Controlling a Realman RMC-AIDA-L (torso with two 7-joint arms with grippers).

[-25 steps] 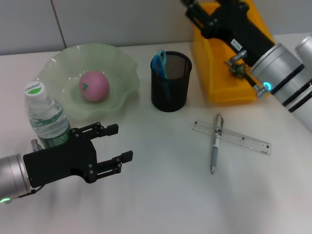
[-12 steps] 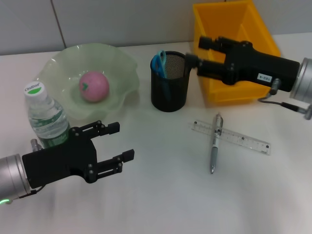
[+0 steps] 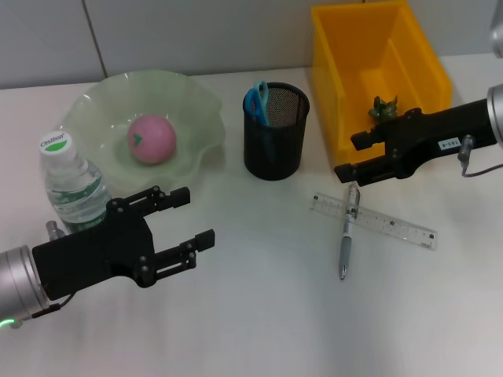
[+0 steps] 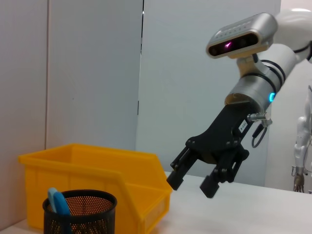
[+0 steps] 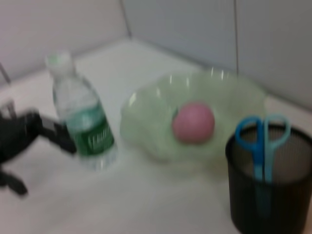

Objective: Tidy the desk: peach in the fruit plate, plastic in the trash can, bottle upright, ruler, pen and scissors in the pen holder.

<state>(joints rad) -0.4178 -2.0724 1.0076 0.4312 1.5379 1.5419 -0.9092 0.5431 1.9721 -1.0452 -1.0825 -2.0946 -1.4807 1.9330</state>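
Observation:
My right gripper should next move to the clear ruler and close on the ruler's end (image 3: pixel 324 203) that is nearest the black mesh pen holder.
A pink peach (image 3: pixel 152 139) lies in the green fruit plate (image 3: pixel 196 118). The clear bottle (image 3: pixel 71 188) stands upright at the near left. Blue scissors (image 3: pixel 256 100) stick out of the black mesh pen holder (image 3: pixel 275 149). A clear ruler (image 3: pixel 385 221) lies on the table with a silver pen (image 3: pixel 346 236) across it. A green scrap of plastic (image 3: pixel 383 107) sits in the yellow trash can (image 3: pixel 338 78). My right gripper (image 3: pixel 348 157) hangs open just behind the pen's tip, holding nothing. Open and empty too, my left gripper (image 3: pixel 195 215) hovers right of the bottle.
In the left wrist view the right gripper (image 4: pixel 192 181) hangs above the table beside the yellow trash can (image 4: pixel 97 168) and pen holder (image 4: pixel 80 212). The right wrist view shows the bottle (image 5: pixel 83 114), peach (image 5: pixel 193 122) and scissors (image 5: pixel 263 141).
My right arm has swung from above the trash can down and forward, now low over the table beside the pen and ruler. The left gripper barely shifted.

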